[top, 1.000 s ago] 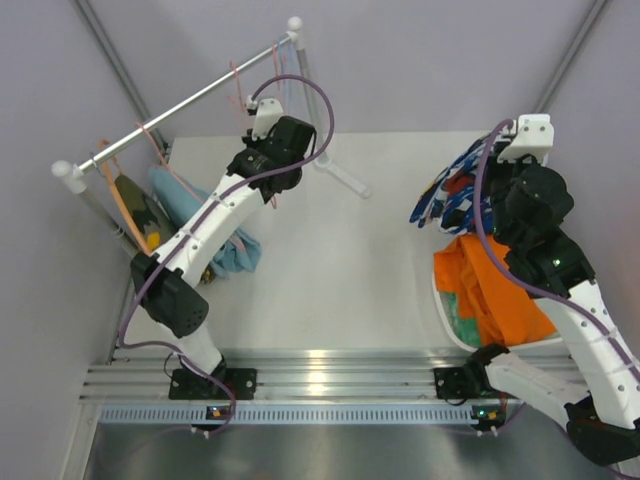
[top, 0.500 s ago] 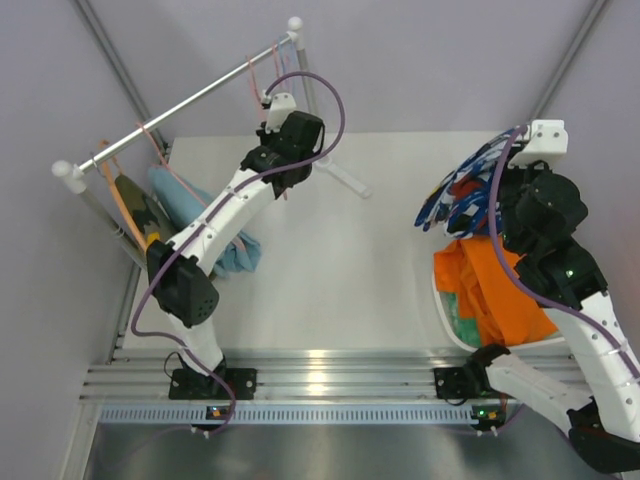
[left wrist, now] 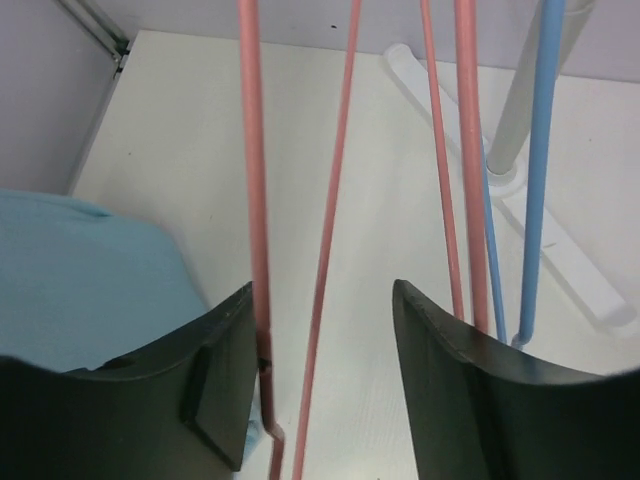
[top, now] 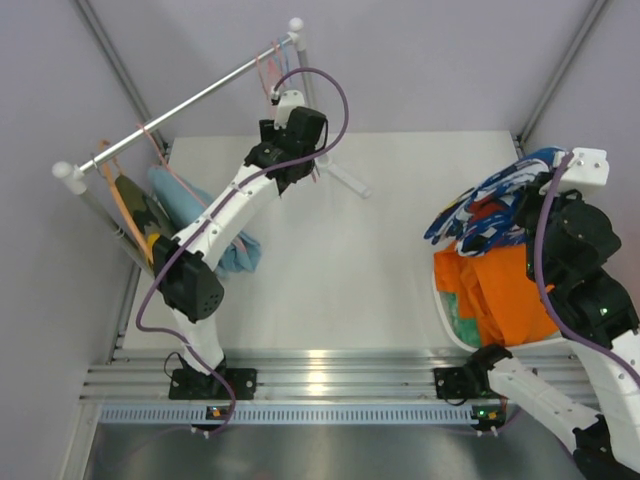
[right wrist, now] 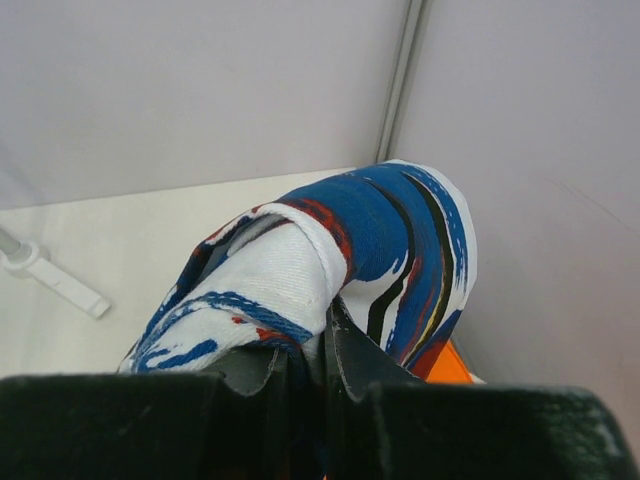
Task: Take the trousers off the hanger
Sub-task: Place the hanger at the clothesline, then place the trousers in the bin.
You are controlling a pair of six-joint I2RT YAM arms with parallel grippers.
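Observation:
I should use my right gripper to release the blue-and-white patterned trousers on top of the orange trousers in the white basket (top: 511,272).
My right gripper (right wrist: 320,345) is shut on the blue-and-white patterned trousers (right wrist: 390,230), which hang free of any hanger over the right side of the table (top: 480,212). Under them lie orange trousers (top: 505,290) and mint green trousers (top: 462,322). My left gripper (left wrist: 325,300) is open beside the rail's far end (top: 288,130), its jaws standing either side of two thin pink hanger wires (left wrist: 255,200). Light blue trousers (top: 228,252) and camouflage trousers (top: 142,215) hang on hangers at the rail's near left end.
A metal rail (top: 180,105) runs diagonally at the back left, with empty pink and blue hangers (top: 268,68) near its far end. The rack's white foot (left wrist: 520,205) lies on the table. A white basket rim (top: 440,300) edges the orange pile.
My left gripper has opened and moved sideways toward the rail's far end. The right arm has carried the patterned trousers to the right, over the orange pile.

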